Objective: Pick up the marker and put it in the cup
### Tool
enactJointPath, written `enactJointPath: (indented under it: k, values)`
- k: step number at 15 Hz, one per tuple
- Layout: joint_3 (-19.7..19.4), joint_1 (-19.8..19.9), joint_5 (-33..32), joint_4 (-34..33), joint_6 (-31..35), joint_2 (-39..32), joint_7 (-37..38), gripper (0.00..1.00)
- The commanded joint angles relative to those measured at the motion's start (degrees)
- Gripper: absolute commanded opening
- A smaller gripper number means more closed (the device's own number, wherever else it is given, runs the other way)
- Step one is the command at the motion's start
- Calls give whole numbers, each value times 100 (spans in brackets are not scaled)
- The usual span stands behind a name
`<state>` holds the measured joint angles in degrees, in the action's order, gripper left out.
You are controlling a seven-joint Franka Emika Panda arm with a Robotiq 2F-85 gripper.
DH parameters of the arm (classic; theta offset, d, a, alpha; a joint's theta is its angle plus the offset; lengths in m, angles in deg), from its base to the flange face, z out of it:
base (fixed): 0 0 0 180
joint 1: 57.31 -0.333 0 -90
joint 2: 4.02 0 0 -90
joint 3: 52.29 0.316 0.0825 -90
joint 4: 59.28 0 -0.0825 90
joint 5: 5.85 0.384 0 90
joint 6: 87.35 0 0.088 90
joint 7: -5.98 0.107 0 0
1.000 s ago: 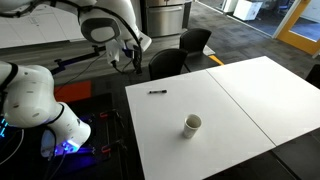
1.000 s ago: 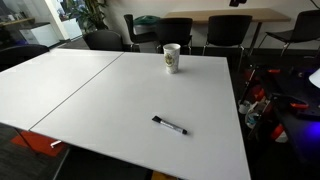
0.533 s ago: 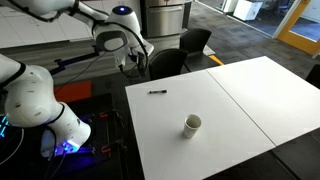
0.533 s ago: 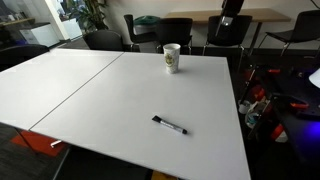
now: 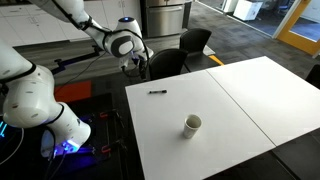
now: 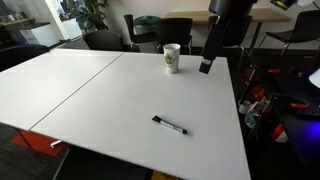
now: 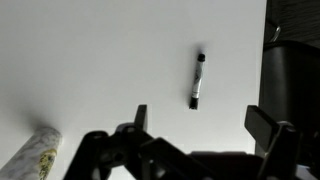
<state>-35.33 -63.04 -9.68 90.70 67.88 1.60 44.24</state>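
Note:
My gripper grips the nearer black end of the marker (image 5: 157,92) (image 7: 197,82) on the white table next, once it gets there.
The marker (image 5: 157,93) is a thin black stick lying flat on the white table (image 5: 240,100); it also shows in an exterior view (image 6: 170,126) and in the wrist view (image 7: 197,80). The cup (image 5: 192,125) is small, white and upright, also seen in an exterior view (image 6: 172,58) and at the lower left of the wrist view (image 7: 30,160). My gripper (image 5: 139,67) hangs in the air above the table near its edge, well apart from the marker. Its jaws (image 7: 200,122) are spread wide with nothing between them. It also shows in an exterior view (image 6: 206,66).
Dark chairs (image 5: 168,62) stand along the table's far edge, close under my gripper. More chairs (image 6: 230,30) and a long bench sit behind the table. The robot's white base (image 5: 70,141) and cables are beside the table.
My arm has swung down and toward the table over the last second; the gripper now enters the exterior view near the cup side. The marker and the cup have not moved.

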Motion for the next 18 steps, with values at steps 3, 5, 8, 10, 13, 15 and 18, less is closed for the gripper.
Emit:
enactJointPath:
  k: [3, 5, 8, 10, 13, 15, 18]
  values:
    - [-166, -163, -163, -182, -11, -306, 163, 100]
    - [-173, -168, -162, -217, -11, -342, 162, 100]
    - [-187, -192, 92, -180, 119, -358, -77, 100]
    - [-234, -235, 250, -259, 282, -559, -216, 100]
    - [-305, -296, 26, -431, 681, -929, -46, 100]
    - [-380, -384, 13, -555, 857, -1195, -131, 100]
    - [-412, -405, -449, -858, 830, -1625, 348, 100]
